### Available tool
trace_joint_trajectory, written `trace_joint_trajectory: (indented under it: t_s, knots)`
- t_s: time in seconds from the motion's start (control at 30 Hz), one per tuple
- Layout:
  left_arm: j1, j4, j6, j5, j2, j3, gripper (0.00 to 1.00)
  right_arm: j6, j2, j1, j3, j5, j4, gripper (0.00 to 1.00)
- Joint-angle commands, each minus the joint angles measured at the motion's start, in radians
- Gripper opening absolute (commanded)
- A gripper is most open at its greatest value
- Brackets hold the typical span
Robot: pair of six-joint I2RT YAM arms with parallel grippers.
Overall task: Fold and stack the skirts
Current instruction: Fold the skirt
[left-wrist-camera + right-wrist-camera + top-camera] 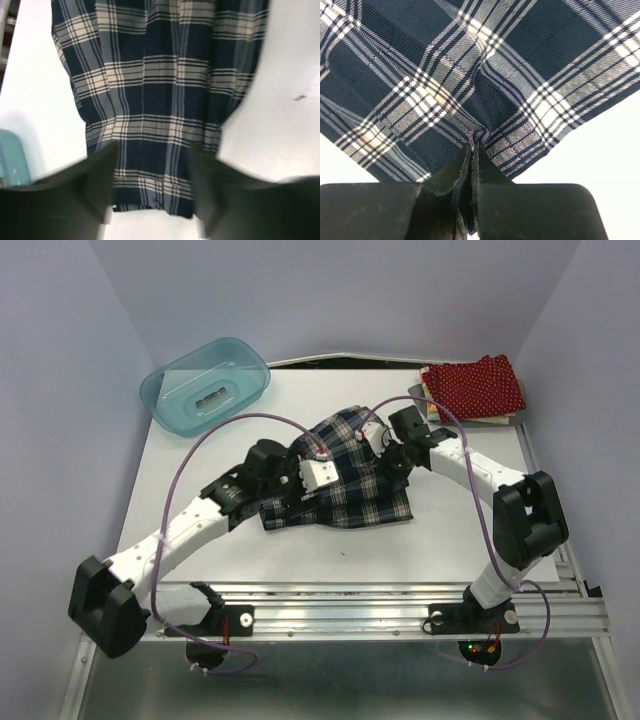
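Note:
I should let go of the plaid cloth with my right gripper at the plaid skirt's near corner on the dotted skirt's side [400, 517].
The navy-green-white plaid skirt [350, 490] lies partly folded in the middle of the table. My right gripper [378, 435] is at its right edge, shut on a pinch of the plaid cloth [479, 134]. My left gripper [310, 477] hovers over the skirt's near-left part, open and empty. Its blurred fingers [102, 175] straddle the skirt's hem [150, 200]. The dark red dotted skirt [472, 385] lies folded at the far right corner. A thin edge of other cloth [428, 398] shows beneath it. I cannot make out the floral print.
A translucent teal bin [205, 385] stands at the far left corner of the white table [200, 490]. A metal rail [400, 615] with both arm bases runs along the near edge. Purple cables loop over both arms.

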Motion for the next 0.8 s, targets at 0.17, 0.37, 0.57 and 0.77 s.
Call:
trace_joint_trajectory:
  t_s: [0.17, 0.37, 0.57, 0.77]
  knots:
    - [-0.152, 0.237, -0.142, -0.238, 0.213, -0.063, 0.99, 0.015, -0.033, -0.003, 0.024, -0.04, -0.05, 0.01]
    - [-0.197, 0.326, -0.125, -0.377, 0.358, -0.106, 0.99, 0.023, -0.044, -0.003, 0.018, -0.054, -0.053, 0.01]
    - [-0.208, 0.337, -0.134, -0.496, 0.494, -0.125, 0.99, 0.011, -0.07, -0.003, 0.057, -0.054, -0.117, 0.01]
    - [-0.209, 0.326, -0.186, -0.491, 0.517, -0.131, 0.99, 0.029, -0.11, -0.003, 0.107, -0.083, -0.223, 0.01]
